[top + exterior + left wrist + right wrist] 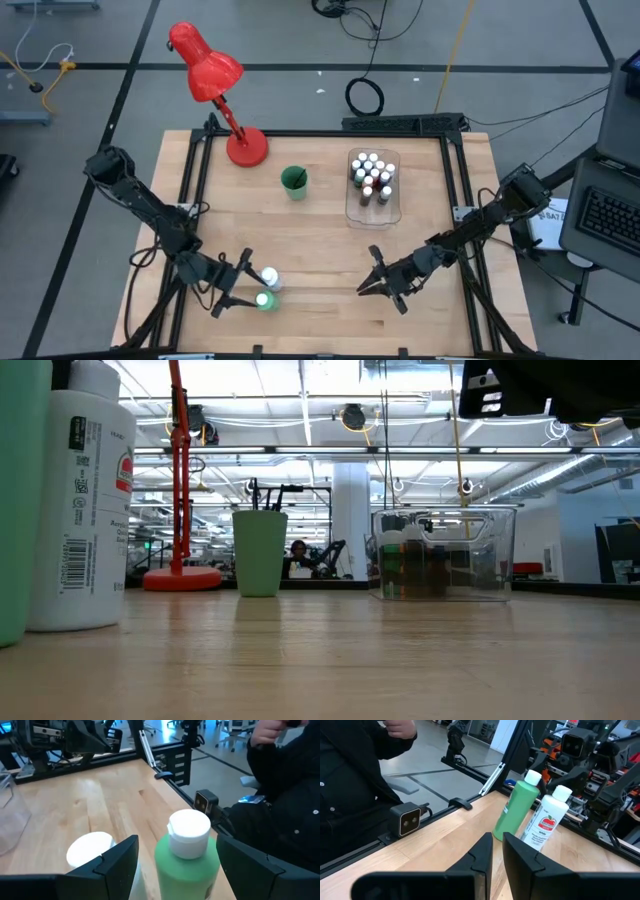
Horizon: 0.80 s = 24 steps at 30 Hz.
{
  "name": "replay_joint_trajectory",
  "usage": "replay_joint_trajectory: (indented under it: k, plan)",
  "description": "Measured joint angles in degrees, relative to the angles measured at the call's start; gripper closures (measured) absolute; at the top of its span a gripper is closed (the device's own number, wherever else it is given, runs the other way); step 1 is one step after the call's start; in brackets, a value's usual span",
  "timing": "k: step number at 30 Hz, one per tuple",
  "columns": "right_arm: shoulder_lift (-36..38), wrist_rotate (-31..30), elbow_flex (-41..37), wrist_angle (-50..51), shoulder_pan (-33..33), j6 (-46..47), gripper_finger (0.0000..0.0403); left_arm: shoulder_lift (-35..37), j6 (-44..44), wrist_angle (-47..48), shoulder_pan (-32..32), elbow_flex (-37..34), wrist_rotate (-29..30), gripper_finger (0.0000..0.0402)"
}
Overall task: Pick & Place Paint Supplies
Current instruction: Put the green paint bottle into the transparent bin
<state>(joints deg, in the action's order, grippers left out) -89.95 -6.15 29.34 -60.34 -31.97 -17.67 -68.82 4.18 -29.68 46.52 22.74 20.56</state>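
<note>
The white bottle crowds the green bottle's wide body; my left gripper needs to grab the green bottle's cap (189,835) and lift it clear.
Two bigger paint bottles stand upright on their bases near the table's front left: a green bottle (185,865) with a white cap and a white bottle (547,822) beside it. My left gripper (177,865) is open, with one finger on either side of the green bottle and a gap showing at one finger. My right gripper (373,285) hovers at the front right, part open and holding nothing, pointing at the two bottles. Several tiny white-capped bottles (371,176) stand in the clear tray (388,208).
A green cup (294,181) stands at the table's middle back, left of the tray. A red desk lamp (215,85) rises from the back left corner. A person in dark clothes (285,795) is by the table's near edge. Bare wood lies between the two arms.
</note>
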Motion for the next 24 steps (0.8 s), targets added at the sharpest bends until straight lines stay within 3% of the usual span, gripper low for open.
replay_joint_trajectory:
  k: [9,24]
  plan:
    - [0.0,0.2,0.0,0.26,0.07,0.06,0.0369,-2.5,-0.18,-2.7,-2.09,0.05,-7.46,0.0133]
    - [0.0,0.22,0.0,0.42,0.07,0.08,0.0369,-3.61,-2.78,-5.35,-3.54,0.05,-8.21,0.0135]
